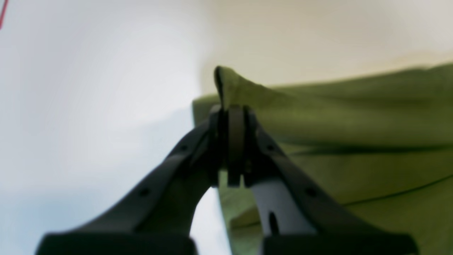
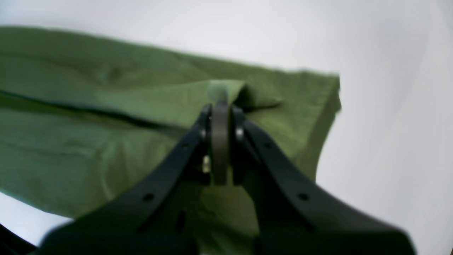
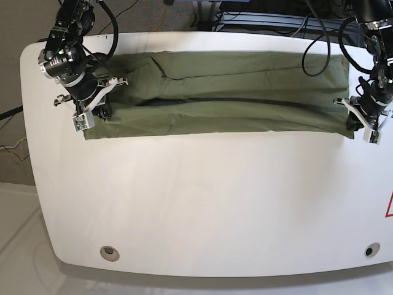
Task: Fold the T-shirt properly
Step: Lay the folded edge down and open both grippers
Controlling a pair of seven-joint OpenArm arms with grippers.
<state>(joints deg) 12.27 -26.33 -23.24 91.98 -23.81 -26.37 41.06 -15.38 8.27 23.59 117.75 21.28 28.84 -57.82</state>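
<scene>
Next, my left gripper lets go of the T-shirt's raised edge on the flat cloth [image 3: 346, 90] [image 1: 233, 197] behind it, at the end of the cloth.
The olive-green T-shirt [image 3: 227, 92] lies stretched as a long folded band across the far half of the white table [image 3: 202, 196]. My left gripper [image 3: 355, 121] is at the band's right end in the base view. In the left wrist view it [image 1: 230, 106] is shut on a raised pinch of the cloth [image 1: 354, 124]. My right gripper [image 3: 98, 110] is at the band's left end. In the right wrist view it [image 2: 220, 104] is shut on a fold of the cloth [image 2: 88, 106]. The collar and label are hidden.
Both arms rise from the table's far corners, with black cables [image 3: 319, 37] looping behind them. A red mark [image 3: 388, 209] sits at the right edge. Two round holes [image 3: 109, 251] are near the front corners.
</scene>
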